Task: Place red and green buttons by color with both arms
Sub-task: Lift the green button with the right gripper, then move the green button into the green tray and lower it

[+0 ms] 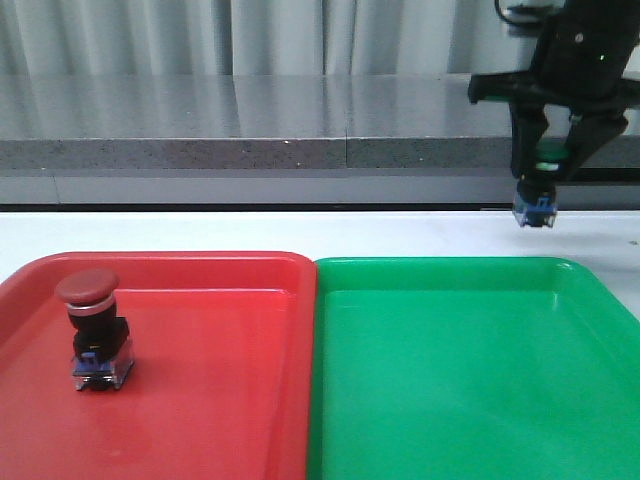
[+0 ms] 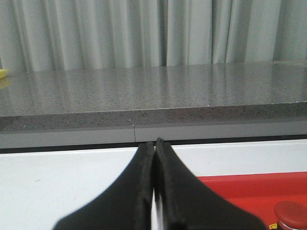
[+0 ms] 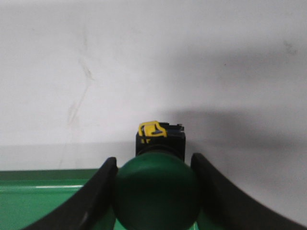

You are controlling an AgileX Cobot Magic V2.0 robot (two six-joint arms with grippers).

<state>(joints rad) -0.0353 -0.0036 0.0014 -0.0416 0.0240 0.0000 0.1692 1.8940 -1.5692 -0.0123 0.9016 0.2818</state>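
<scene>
Next, my right gripper lets go of the green button, upright on the green tray's bottom, around the middle (image 1: 462, 392).
The red button (image 1: 92, 328) stands upright in the red tray (image 1: 200, 400), near its left side. Its cap also shows at the edge of the left wrist view (image 2: 291, 214). My right gripper (image 1: 546, 160) is shut on the green button (image 1: 540, 190) and holds it in the air above the white table, just behind the green tray's (image 1: 470, 380) far right rim. In the right wrist view the green cap (image 3: 156, 191) fills the space between the fingers (image 3: 96, 196). My left gripper (image 2: 154, 146) is shut and empty, out of the front view.
A grey stone ledge (image 1: 250, 130) and curtains run along the back. The white table (image 1: 250, 230) lies between the ledge and the trays. The two trays sit side by side, touching at the middle.
</scene>
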